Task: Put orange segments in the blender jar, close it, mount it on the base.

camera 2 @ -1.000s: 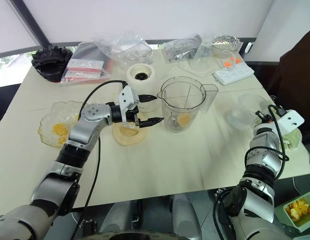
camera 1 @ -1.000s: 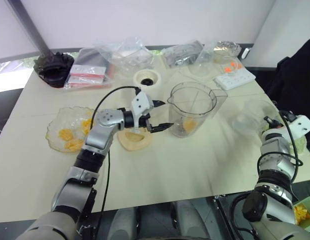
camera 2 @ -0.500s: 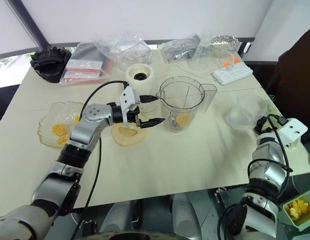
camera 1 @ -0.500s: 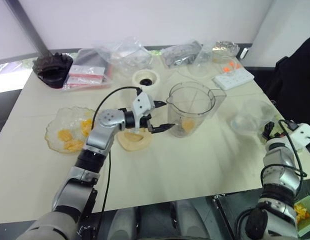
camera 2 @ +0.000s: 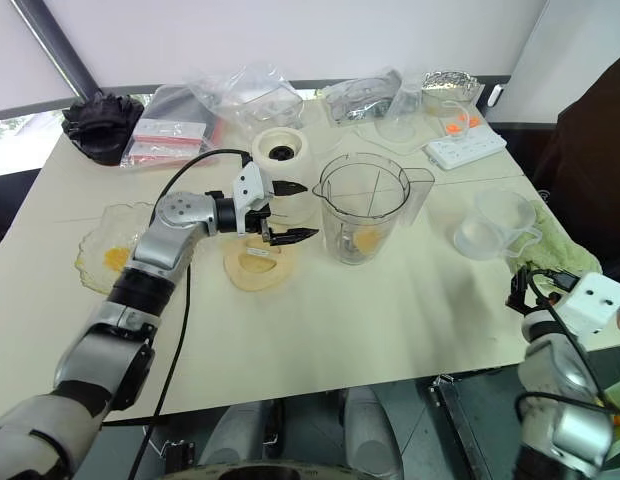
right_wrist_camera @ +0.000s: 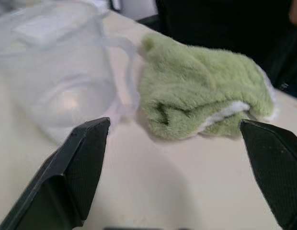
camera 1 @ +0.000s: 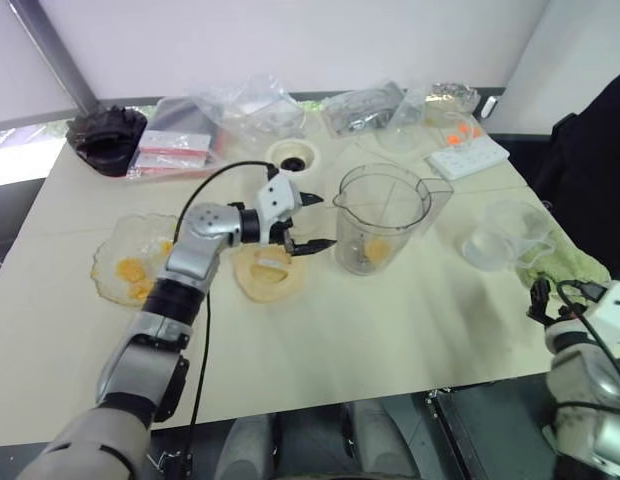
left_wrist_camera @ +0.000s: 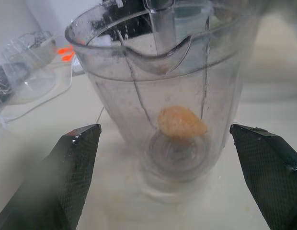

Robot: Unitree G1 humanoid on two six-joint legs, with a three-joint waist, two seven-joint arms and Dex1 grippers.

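The cream-yellow lid is next for my left gripper, which should move down to it and close on the lid's middle bar (camera 1: pixel 271 266), over the lid's white label.
The clear blender jar (camera 1: pixel 382 215) stands upright mid-table with one orange segment (left_wrist_camera: pixel 182 122) resting on its blade hub. More orange segments (camera 1: pixel 130 270) lie in a wavy clear dish at the left. Behind the jar sits the cream base (camera 1: pixel 293 155), black socket up. My left gripper (camera 1: pixel 323 221) is open and empty, level, just left of the jar above a cream-yellow lid (camera 1: pixel 265 275). My right gripper (camera 2: pixel 520 285) is open and empty at the table's near right edge, facing a clear cup (right_wrist_camera: pixel 57 72) and a green cloth (right_wrist_camera: pixel 201 96).
Plastic bags (camera 1: pixel 250 105), a white power strip (camera 1: pixel 468 155) and a black ridged object (camera 1: pixel 108 135) line the far edge. The clear cup (camera 1: pixel 495 235) and green cloth (camera 1: pixel 565 265) occupy the right side. The table's near middle is bare surface.
My right gripper has opened and pulled back from the clear cup toward the near right edge. The left gripper has drifted slightly away from the jar, still open.
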